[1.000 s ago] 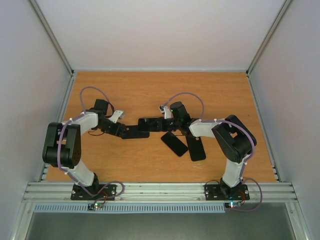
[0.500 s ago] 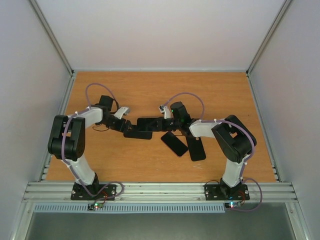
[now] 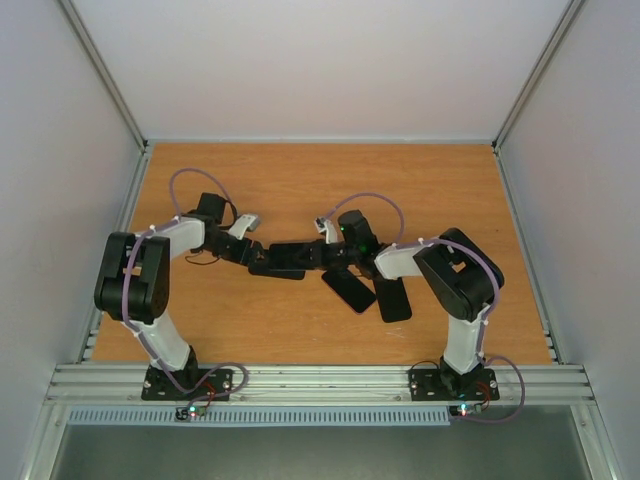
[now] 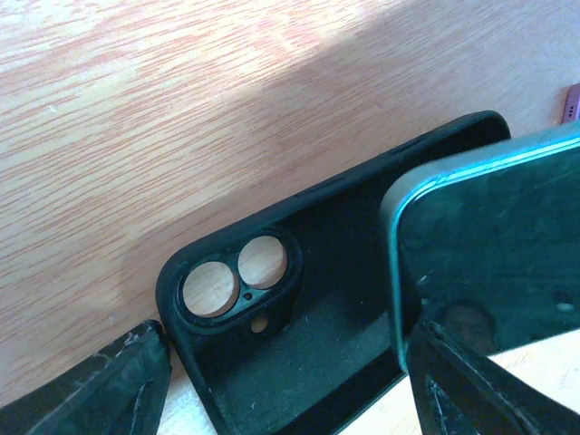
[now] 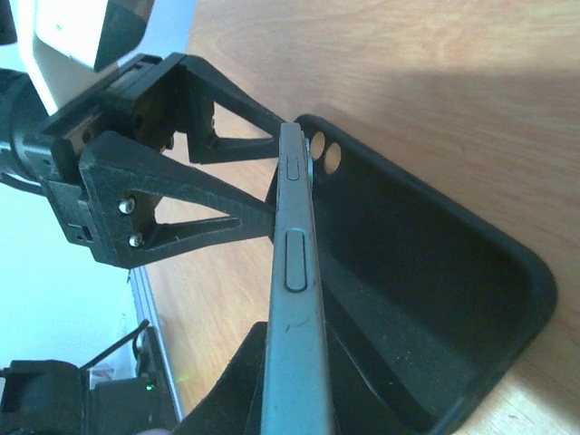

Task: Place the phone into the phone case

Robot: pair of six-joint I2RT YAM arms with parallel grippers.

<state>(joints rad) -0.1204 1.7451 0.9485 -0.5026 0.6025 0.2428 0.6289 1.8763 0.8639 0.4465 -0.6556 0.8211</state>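
The robot's right gripper needs to release the phone inside the black phone case's hollow (image 3: 268, 267) (image 5: 381, 258), with the phone's end close to the left gripper.
The black phone case (image 4: 299, 362) lies open side up on the wooden table, its two round camera holes to the left. It also shows in the top view, where the phone case (image 3: 272, 268) lies left of centre. My left gripper (image 4: 288, 343) stands open astride the case's camera end, with its left fingertip up against the case wall. My right gripper (image 5: 299, 403) is shut on the phone (image 5: 294, 272), which I see edge-on with its side buttons. The phone (image 4: 494, 245) hangs tilted, one corner over the case's hollow. My right gripper (image 3: 328, 252) is just right of the case.
Two more flat black slabs (image 3: 350, 288) (image 3: 392, 297) lie on the table under my right forearm. The left gripper's truss fingers (image 5: 172, 163) stand close behind the phone. White walls bound the table on three sides. An aluminium rail (image 3: 320, 380) runs along the near edge.
My left arm has straightened and its gripper has shifted slightly right at the case. My right gripper has carried the phone left and down, so it now overlaps the case.
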